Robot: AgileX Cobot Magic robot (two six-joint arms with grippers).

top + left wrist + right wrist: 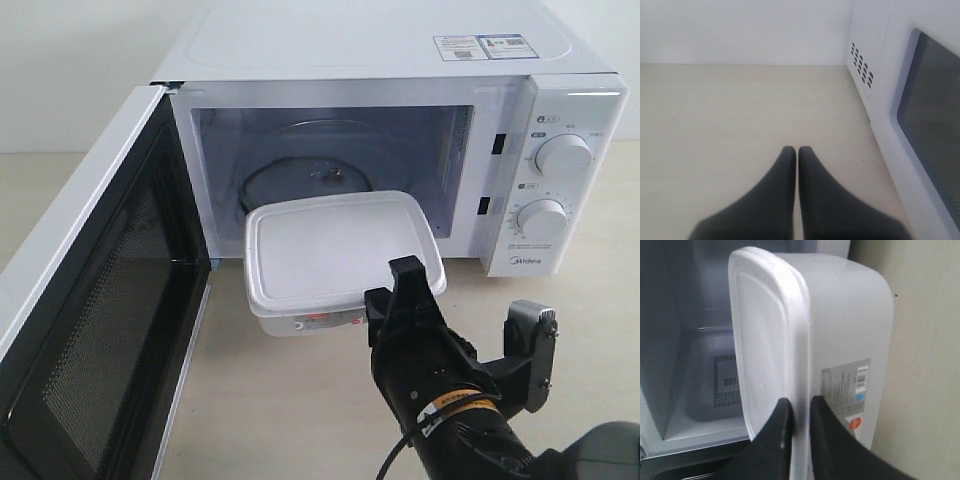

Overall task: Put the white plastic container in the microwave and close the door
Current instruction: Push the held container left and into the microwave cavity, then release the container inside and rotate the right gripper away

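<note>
Next, my right gripper lets go of the white plastic container on the glass turntable inside the microwave (308, 170).
The white plastic container (340, 255) hangs in the air just in front of the microwave (400, 130) opening, its far edge over the threshold. My right gripper (405, 285) is shut on the near rim of the white plastic container (840, 330), one finger above the lid and one below the rim (800, 410). A red-and-grey label shows on its side. The glass turntable (310, 175) lies bare inside. The door (90, 330) stands wide open at the left, mesh face inward. My left gripper (797, 152) is shut and empty above the table, beside the door's outer face (925, 115).
Two round dials (563, 155) sit on the microwave's right panel. The beige tabletop (290, 400) spreads in front of the microwave. The open door's edge juts toward the front left. My right arm (450, 400) fills the lower right.
</note>
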